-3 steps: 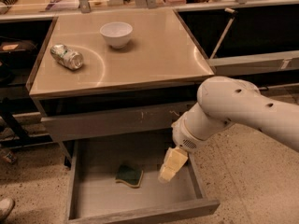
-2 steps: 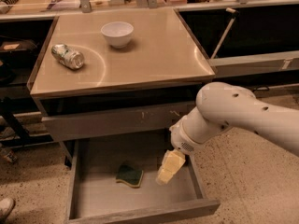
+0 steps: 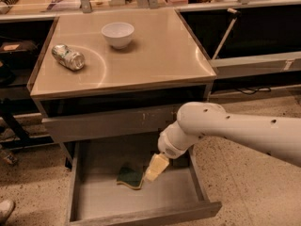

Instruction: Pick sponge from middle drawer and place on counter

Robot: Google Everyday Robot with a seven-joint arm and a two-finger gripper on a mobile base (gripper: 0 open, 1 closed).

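The robot's gripper needs to close on the sponge's pale yellow edge (image 3: 134, 184), at the end closest to the front of the open middle drawer.
The sponge (image 3: 130, 177), dark green on top with a pale yellow edge, lies on the floor of the open middle drawer (image 3: 94, 197), near its centre. My gripper (image 3: 155, 168), on the white arm that comes in from the right, hangs inside the drawer just right of the sponge, its pale fingers pointing down-left towards it. It holds nothing that I can see. The tan counter (image 3: 155, 55) is the top of the cabinet above the drawer.
A white bowl (image 3: 117, 34) and a crushed silver can (image 3: 68, 57) lie on the counter. The grey drawer front above (image 3: 103, 125) is shut. A ledge with metal posts (image 3: 84, 1) runs behind. The speckled floor (image 3: 244, 192) lies to the right.
My gripper has moved a little left and down in the drawer, closer to the sponge. The sponge has not moved.
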